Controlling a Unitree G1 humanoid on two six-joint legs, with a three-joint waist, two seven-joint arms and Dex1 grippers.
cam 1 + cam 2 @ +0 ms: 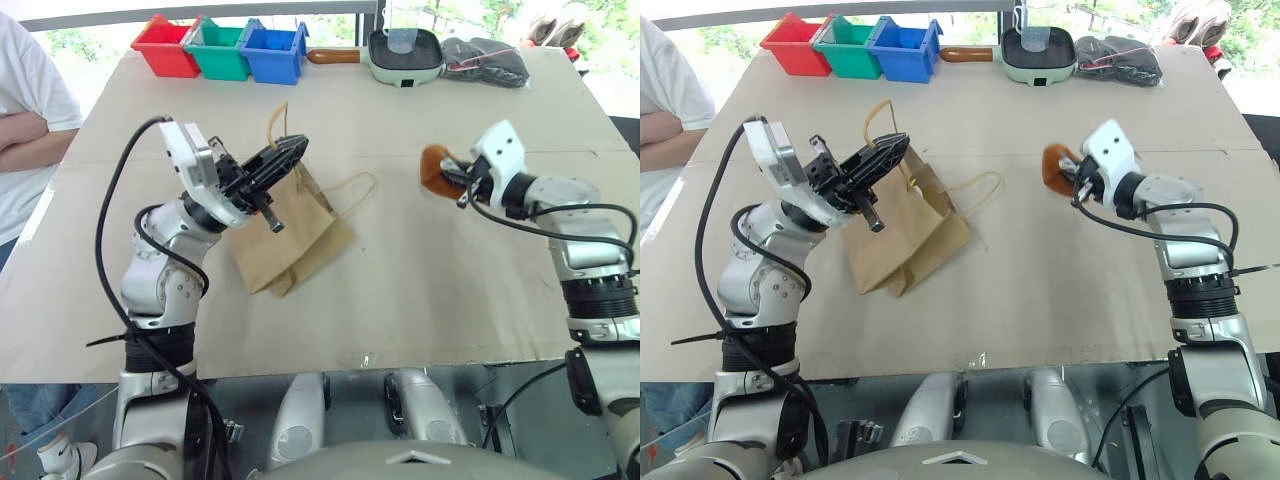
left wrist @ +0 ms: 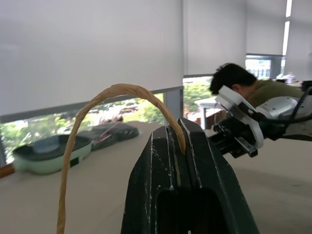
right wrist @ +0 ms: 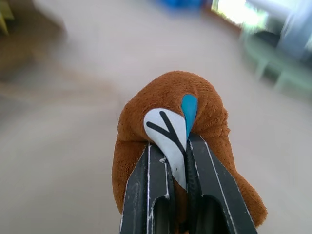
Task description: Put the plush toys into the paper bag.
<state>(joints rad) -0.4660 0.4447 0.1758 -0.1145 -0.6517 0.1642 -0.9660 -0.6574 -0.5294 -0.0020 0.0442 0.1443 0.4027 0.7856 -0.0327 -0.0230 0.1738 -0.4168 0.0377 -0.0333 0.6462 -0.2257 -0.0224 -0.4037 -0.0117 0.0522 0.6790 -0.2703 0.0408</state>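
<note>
I need to use my right gripper to let go of the brown plush toy, which hangs above the table now, inside the paper bag's opening (image 1: 321, 232) (image 3: 24, 41), next to the loose cord handle.
The brown paper bag (image 1: 285, 240) lies slumped on the tan table, left of centre, with one cord handle looped loose to its right. My left gripper (image 1: 288, 153) hovers over the bag's top and is shut on the other cord handle (image 2: 100, 95), which arches up out of its fingers. A brown plush toy (image 1: 434, 167) with a white-and-blue face patch (image 3: 168, 129) hangs above the table on the right. My right gripper (image 1: 455, 180) is shut on it, the fingers pinching the patch. Toy and bag are well apart.
Red (image 1: 165, 45), green (image 1: 218, 48) and blue (image 1: 272, 50) bins stand along the far edge. Beside them are a pale green pan (image 1: 403, 55) and a dark cloth bundle (image 1: 487, 60). A person in a white shirt (image 1: 25, 130) stands at the table's left side.
</note>
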